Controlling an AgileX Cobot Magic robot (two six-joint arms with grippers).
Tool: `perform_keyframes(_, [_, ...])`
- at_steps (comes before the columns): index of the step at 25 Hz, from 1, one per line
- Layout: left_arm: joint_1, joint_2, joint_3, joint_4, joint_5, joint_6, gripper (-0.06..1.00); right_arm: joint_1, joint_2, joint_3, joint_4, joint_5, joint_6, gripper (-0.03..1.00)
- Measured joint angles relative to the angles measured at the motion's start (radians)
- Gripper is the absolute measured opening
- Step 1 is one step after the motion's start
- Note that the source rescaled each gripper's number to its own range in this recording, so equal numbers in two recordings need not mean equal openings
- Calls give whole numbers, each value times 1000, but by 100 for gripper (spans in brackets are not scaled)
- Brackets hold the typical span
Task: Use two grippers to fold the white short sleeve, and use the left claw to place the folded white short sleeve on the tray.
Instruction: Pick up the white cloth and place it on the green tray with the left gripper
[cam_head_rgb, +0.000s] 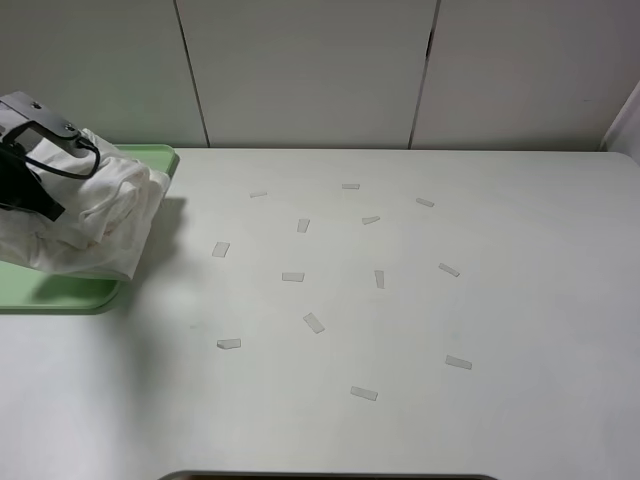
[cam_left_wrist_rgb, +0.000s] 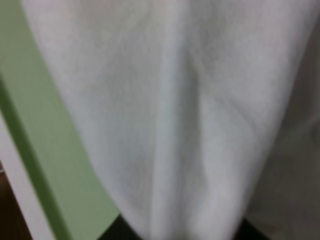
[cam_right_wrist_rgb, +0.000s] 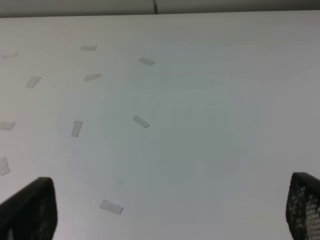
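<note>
The white short sleeve will go on the light green tray's bottom, inside its rim (cam_head_rgb: 58, 222), where I will lay it down with my left gripper.
The white short sleeve (cam_head_rgb: 100, 215) is bunched into a folded bundle and hangs over the right part of the light green tray (cam_head_rgb: 60, 296) at the table's far left. My left gripper (cam_head_rgb: 38, 200) is buried in the cloth from the left and shut on it; its jaws are mostly hidden. In the left wrist view the white short sleeve (cam_left_wrist_rgb: 170, 115) fills the frame, with the tray (cam_left_wrist_rgb: 30, 125) beside it. My right gripper (cam_right_wrist_rgb: 165, 210) is open and empty, fingers wide apart above the bare table; it is out of the exterior high view.
Several small pale tape strips, such as one (cam_head_rgb: 314, 322) and another (cam_right_wrist_rgb: 140, 121), lie scattered over the middle of the white table (cam_head_rgb: 520, 300). A white panelled wall (cam_head_rgb: 310, 70) runs along the table's back edge.
</note>
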Motion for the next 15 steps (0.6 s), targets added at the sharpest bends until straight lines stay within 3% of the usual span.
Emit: perform_keyframes(15, [63,0,0,63,-39,-3,13,0,0,0,1,0,0,100])
